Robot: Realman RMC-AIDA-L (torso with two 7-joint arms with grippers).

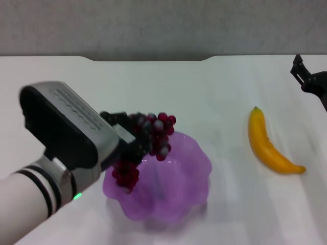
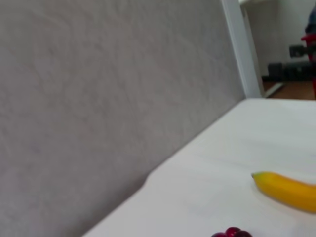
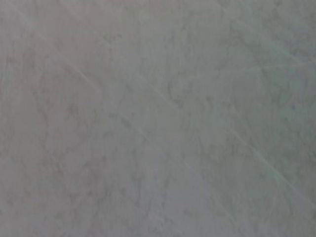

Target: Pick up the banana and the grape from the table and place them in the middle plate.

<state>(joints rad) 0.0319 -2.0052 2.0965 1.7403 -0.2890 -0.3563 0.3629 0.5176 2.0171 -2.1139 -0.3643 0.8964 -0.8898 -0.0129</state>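
My left gripper is holding the grape. It will let go of it on the centre of the purple scalloped middle plate (image 1: 161, 174).
My left gripper (image 1: 134, 139) is shut on the grape (image 1: 149, 139), a bunch of dark red-purple grapes, and holds it over the left rim of the middle plate (image 1: 179, 176), a translucent purple scalloped plate on the white table (image 1: 204, 97). Part of the bunch hangs down at the plate's left edge. The banana (image 1: 266, 144) lies on the table to the right of the plate; it also shows in the left wrist view (image 2: 289, 190). A few grapes (image 2: 231, 233) peek in at that view's edge. My right gripper (image 1: 309, 79) is at the far right edge, away from the banana.
A grey wall (image 1: 163, 25) runs behind the table's far edge. The right wrist view shows only a grey mottled surface (image 3: 158, 118).
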